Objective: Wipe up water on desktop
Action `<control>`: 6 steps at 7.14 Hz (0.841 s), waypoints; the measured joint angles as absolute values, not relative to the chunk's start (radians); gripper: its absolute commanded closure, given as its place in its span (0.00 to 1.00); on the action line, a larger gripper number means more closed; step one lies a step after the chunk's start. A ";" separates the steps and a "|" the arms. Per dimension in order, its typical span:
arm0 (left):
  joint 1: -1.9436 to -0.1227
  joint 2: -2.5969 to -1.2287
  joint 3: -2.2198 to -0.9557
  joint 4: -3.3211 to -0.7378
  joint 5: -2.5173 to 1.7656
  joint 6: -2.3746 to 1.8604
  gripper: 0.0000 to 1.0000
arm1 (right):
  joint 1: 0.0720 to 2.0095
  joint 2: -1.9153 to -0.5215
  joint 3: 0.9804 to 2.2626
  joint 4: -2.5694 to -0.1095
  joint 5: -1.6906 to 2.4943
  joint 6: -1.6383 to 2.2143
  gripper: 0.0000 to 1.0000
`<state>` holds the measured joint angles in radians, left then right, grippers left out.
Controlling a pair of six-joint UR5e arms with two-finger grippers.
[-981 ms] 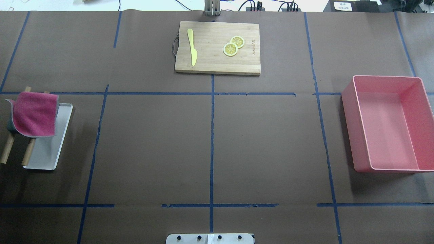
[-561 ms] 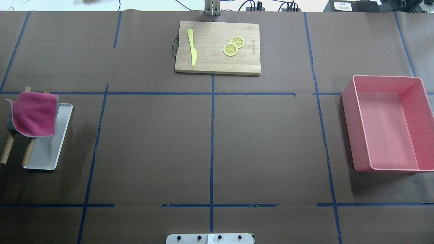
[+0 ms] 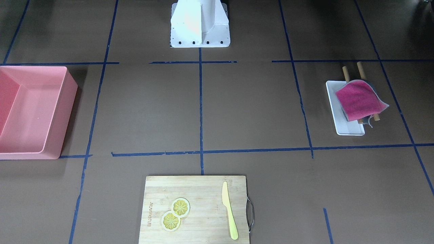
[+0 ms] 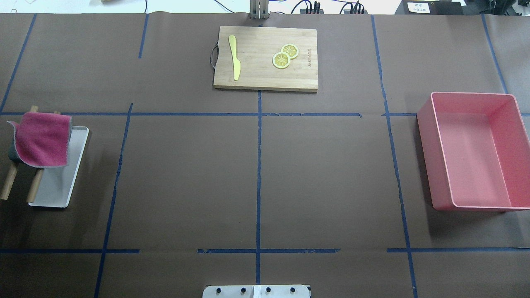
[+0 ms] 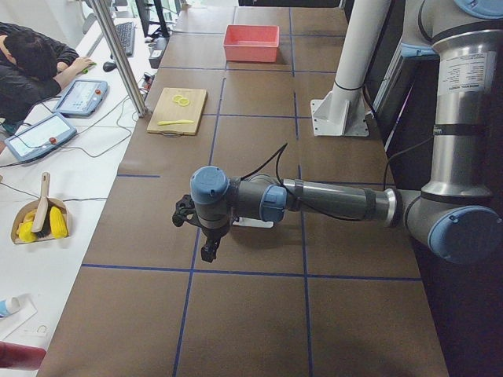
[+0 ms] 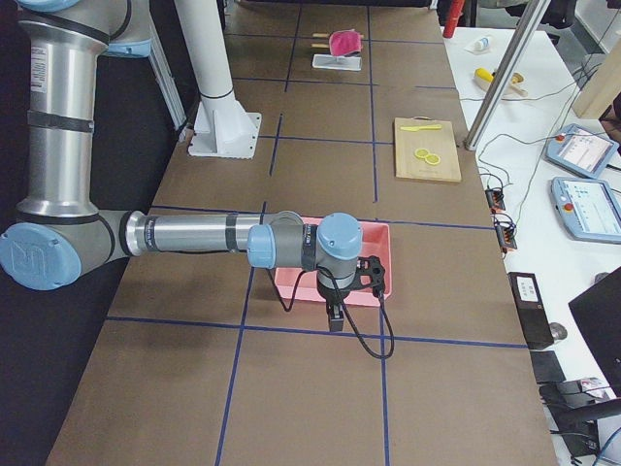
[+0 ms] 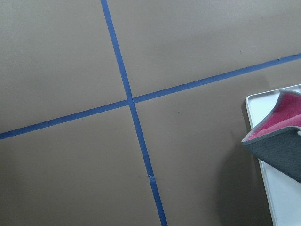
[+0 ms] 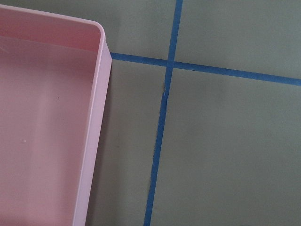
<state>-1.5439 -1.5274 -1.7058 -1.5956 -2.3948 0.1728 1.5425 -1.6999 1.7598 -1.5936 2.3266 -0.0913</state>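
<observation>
My left gripper needs to close on the magenta cloth's outer side point(image 3: 371, 95), where it lies over the wooden rod that is farther from the pink bin.
The desktop point(image 4: 186, 178) is a flat brown surface with a grid of dark-blue tape lines; I see no water on it. A magenta cloth point(image 4: 41, 138) with a grey back hangs over two wooden rods point(image 4: 35, 188) above a small white tray point(image 4: 58, 186) at the left edge. It also shows in the front-facing view point(image 3: 359, 98) and the left wrist view point(image 7: 277, 141). My left gripper point(image 5: 209, 250) shows only in the exterior left view, hanging above the desktop near the tray. My right gripper point(image 6: 335, 316) shows only in the exterior right view, near the pink bin. I cannot tell their state.
A pink bin point(image 4: 474, 151) stands at the right edge. A bamboo cutting board point(image 4: 265, 58) at the far middle holds a yellow knife point(image 4: 234, 58) and two lemon slices point(image 4: 285, 56). The robot's base plate point(image 4: 256, 291) sits at the near edge.
</observation>
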 measured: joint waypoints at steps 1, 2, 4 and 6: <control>-1.542 -1.525 -1.704 -1.600 -2.397 0.173 0.00 | 1.543 -1.705 1.769 -1.596 2.326 -0.090 0.00; -1.538 -1.528 -1.706 -1.601 -2.396 0.150 0.00 | 1.542 -1.706 1.773 -1.598 2.326 -0.089 0.00; -1.509 -1.535 -1.754 -1.603 -2.395 -0.013 0.00 | 1.543 -1.708 1.776 -1.600 2.325 -0.087 0.00; -1.410 -1.537 -1.848 -1.606 -2.391 -0.226 0.00 | 1.543 -1.709 1.776 -1.600 2.324 -0.086 0.00</control>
